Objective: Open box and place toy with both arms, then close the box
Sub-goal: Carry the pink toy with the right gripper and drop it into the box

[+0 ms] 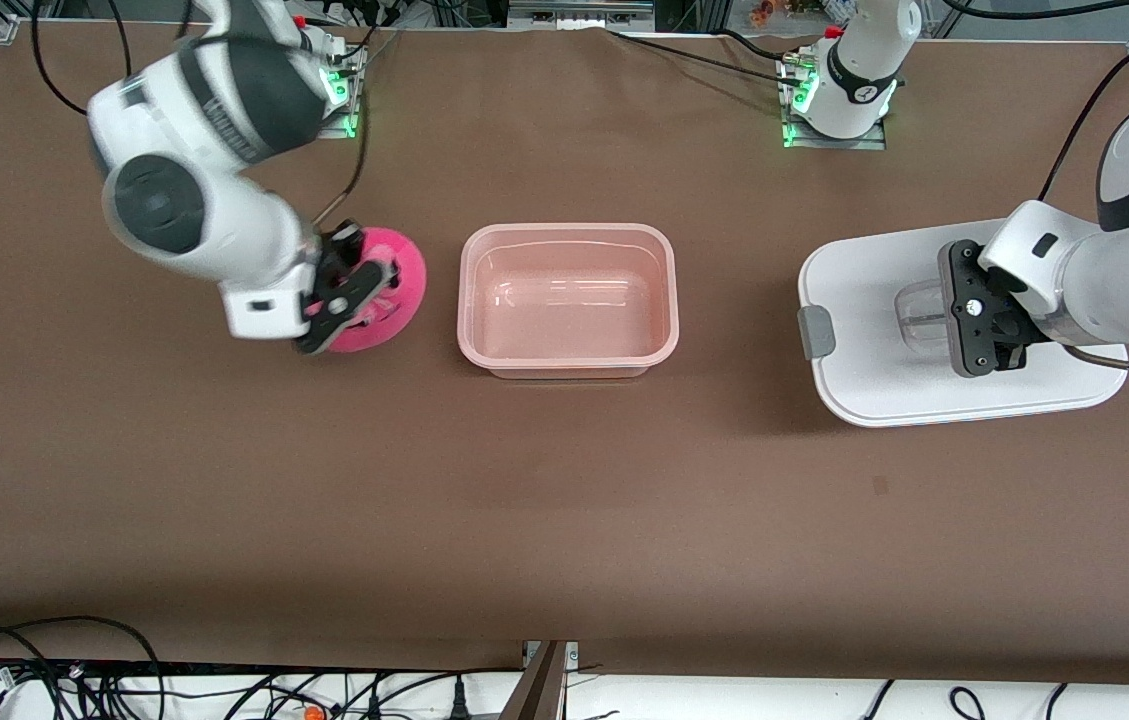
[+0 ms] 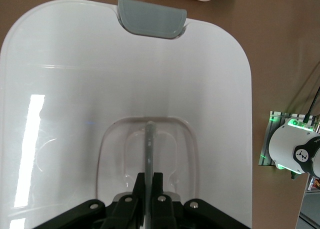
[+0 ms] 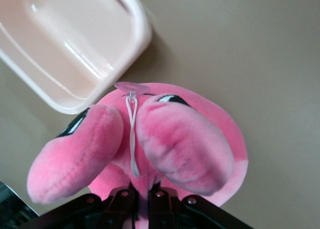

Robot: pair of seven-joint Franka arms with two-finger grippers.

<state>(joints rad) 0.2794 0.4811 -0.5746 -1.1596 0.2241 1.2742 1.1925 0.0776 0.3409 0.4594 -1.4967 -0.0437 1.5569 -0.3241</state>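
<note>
Next, my right gripper lets go of the hot-pink toy inside the pinkish tub, in the half that is farther away from the white lid [image 1: 537,308] [image 3: 70,35].
The box's pinkish tub [image 1: 569,232] stands open and empty at the table's middle. Its white lid [image 1: 874,390] is off the tub, at the left arm's end of the table, and casts a shadow below it. My left gripper [image 1: 984,335] is shut on the lid's clear handle [image 2: 149,139], which runs between the fingers of the left gripper [image 2: 149,176]. The hot-pink toy [image 1: 394,290] is beside the tub toward the right arm's end. My right gripper [image 1: 349,300] is shut on the plush toy [image 3: 165,139], its fingers pinching the fabric at the right gripper [image 3: 142,189]. The tub's corner [image 3: 75,44] shows close by.
A grey clip [image 1: 817,332] sits on the lid's edge that faces the tub, and it shows in the left wrist view as well [image 2: 150,19]. Both arm bases [image 1: 839,100] stand along the table's edge farthest from the front camera. Cables [image 1: 74,680] lie past the nearest edge.
</note>
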